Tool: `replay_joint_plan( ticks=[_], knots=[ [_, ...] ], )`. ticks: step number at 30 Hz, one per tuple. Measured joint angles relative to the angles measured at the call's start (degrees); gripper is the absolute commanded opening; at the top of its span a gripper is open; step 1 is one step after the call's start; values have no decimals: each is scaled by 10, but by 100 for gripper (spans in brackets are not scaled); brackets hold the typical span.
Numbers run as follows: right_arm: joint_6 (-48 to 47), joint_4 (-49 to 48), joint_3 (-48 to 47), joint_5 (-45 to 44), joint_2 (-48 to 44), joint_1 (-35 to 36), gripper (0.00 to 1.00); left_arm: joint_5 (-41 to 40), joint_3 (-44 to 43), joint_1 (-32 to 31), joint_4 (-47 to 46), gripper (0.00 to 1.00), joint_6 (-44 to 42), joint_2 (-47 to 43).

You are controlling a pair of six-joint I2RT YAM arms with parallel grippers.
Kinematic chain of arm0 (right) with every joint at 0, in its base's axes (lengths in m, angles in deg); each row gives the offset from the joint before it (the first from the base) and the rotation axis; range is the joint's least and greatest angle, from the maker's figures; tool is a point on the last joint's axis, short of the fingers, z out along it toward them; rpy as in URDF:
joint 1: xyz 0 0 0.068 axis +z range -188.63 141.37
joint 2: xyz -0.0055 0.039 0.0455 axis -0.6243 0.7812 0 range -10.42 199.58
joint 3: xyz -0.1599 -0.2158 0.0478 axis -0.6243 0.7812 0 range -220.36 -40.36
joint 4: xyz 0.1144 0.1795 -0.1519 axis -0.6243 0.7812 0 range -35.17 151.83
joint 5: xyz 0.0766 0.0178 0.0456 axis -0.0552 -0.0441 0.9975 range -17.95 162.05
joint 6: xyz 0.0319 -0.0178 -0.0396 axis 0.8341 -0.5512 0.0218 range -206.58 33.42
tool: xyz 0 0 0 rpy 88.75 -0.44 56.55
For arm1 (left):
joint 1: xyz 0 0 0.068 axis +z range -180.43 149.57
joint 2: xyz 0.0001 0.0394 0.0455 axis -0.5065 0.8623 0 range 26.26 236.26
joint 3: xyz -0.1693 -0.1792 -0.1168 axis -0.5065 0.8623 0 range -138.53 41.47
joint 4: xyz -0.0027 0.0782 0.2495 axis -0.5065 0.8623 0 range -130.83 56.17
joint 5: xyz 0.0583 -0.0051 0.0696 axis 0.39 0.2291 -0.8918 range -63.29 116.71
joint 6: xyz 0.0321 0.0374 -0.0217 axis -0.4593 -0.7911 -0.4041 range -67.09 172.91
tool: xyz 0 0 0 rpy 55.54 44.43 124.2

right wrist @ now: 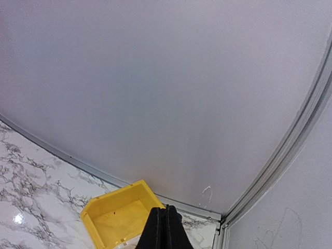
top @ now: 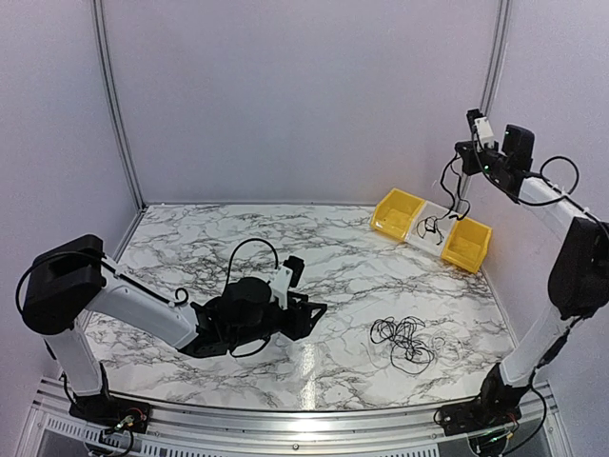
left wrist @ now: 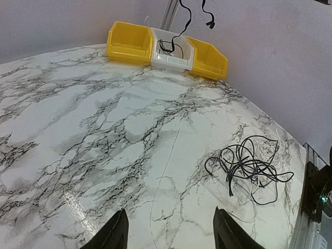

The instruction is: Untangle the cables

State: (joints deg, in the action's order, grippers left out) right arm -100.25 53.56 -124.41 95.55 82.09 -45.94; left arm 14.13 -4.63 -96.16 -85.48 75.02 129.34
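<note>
My right gripper has the black cable, which now hangs down into the white bin. It will let it go inside the white bin (top: 432, 228) between the two yellow ones.
A loose tangle of thin black cables (top: 404, 341) lies on the marble table at the front right; it also shows in the left wrist view (left wrist: 249, 166), with a pale strand among the black ones. My left gripper (top: 306, 288) is open and empty, low over the table to the left of the tangle, its fingertips (left wrist: 120, 220) wide apart. My right gripper (top: 463, 152) is raised high at the back right, shut on a single black cable (top: 445, 186) that hangs down into the white bin (top: 430, 227). In the right wrist view its fingers (right wrist: 165, 228) are closed together and the cable is hidden.
Three bins stand in a row at the back right: a yellow one (top: 397, 211), the white one (left wrist: 168, 54), and a second yellow one (top: 467, 244). The enclosure's walls and metal frame posts (top: 492, 67) close in the back right corner.
</note>
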Motion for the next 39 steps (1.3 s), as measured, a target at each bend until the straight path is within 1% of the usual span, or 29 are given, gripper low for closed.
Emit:
replay_joint_plan(
  ticks=[9, 15, 26, 33, 39],
  knots=[
    [28, -32, -7, -9, 125, 0, 0, -6, 1, -7, 0, 58, 15, 0],
    [42, -35, -13, -7, 174, 0, 0, -11, 5, -10, 0, 58, 24, 0],
    [54, -41, -6, -15, 196, 0, 0, -15, 6, -11, 0, 58, 32, 17],
    [62, -26, 42, -2, 194, -1, 0, -15, 6, -14, 0, 57, 34, 24],
    [61, 2, 103, 6, 154, -2, 0, -15, 6, -14, -1, 57, 35, 24]
  ],
)
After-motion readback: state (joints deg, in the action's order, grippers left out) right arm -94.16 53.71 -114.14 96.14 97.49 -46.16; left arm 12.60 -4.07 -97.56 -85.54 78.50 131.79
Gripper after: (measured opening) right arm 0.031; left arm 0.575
